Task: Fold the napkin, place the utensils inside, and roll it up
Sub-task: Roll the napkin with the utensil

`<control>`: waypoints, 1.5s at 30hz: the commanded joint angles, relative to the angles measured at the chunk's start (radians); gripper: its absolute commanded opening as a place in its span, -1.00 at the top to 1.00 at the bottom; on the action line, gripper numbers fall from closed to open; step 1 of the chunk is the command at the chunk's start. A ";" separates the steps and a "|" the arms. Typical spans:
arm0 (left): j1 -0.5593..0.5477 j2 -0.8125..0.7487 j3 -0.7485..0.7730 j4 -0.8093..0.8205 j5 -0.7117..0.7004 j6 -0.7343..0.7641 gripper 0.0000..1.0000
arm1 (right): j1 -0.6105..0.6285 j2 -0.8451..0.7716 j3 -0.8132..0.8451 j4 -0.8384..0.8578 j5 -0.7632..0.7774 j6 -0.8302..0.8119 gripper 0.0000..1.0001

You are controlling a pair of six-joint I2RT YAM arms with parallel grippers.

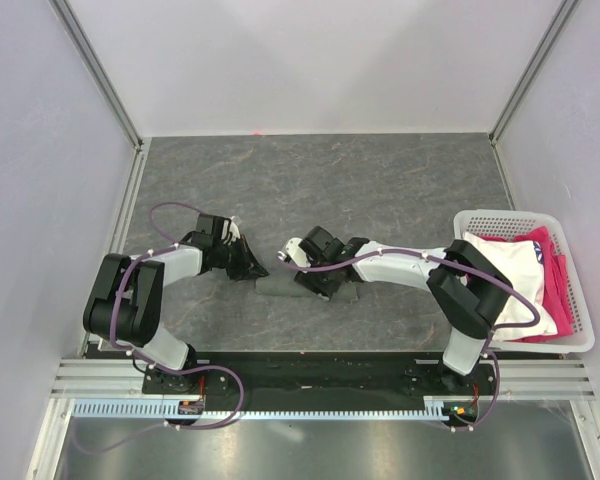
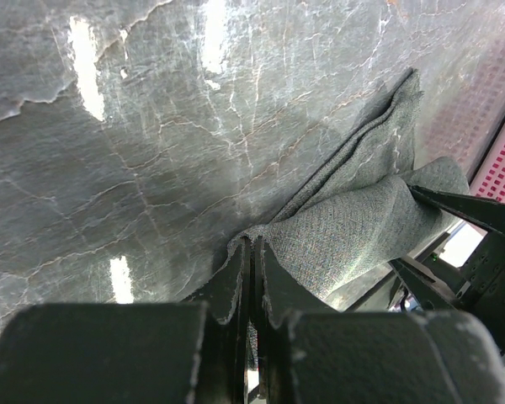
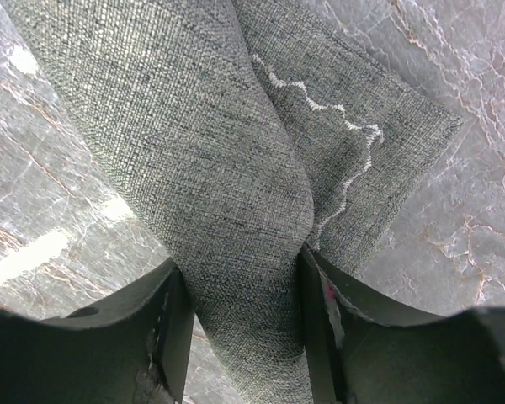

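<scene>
The napkin's flat corner sticks out under the roll, so my right gripper should grip the roll nearer its middle (image 1: 296, 287) and turn it over that corner.
The dark grey napkin (image 1: 278, 290) lies as a narrow roll on the table between my two grippers. My left gripper (image 1: 252, 268) is at the roll's left end, and its jaws are shut on a corner of the napkin (image 2: 353, 227) in the left wrist view. My right gripper (image 1: 315, 282) straddles the roll further right. In the right wrist view the thick roll (image 3: 194, 168) fills the gap between the fingers, with both pads pressed against the cloth. A flat corner with pale stitching (image 3: 353, 151) lies under the roll. The utensils are hidden.
A white plastic basket (image 1: 580, 300) at the right edge of the table holds a white fabric (image 1: 515, 275) and a pink fabric (image 1: 554, 290). Both arm bases sit on the black rail along the near edge. Pale walls enclose the table on three sides.
</scene>
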 commanded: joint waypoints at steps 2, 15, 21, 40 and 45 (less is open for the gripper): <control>-0.003 -0.028 0.035 -0.022 -0.014 0.033 0.96 | 0.000 -0.004 -0.029 -0.080 0.011 0.037 -0.39; -0.003 -0.017 0.040 -0.030 -0.004 0.039 0.96 | 0.124 -0.010 0.152 -0.056 0.147 -0.080 -0.88; -0.003 -0.014 0.043 -0.033 -0.006 0.039 0.96 | 0.125 0.085 0.187 -0.034 0.083 -0.130 -0.82; 0.009 -0.146 0.041 -0.077 -0.115 0.029 -0.53 | 0.035 0.181 0.183 -0.137 -0.318 -0.117 0.04; 0.031 -0.216 -0.014 -0.082 -0.208 0.007 -0.70 | -0.031 0.197 0.190 -0.160 -0.503 -0.065 0.09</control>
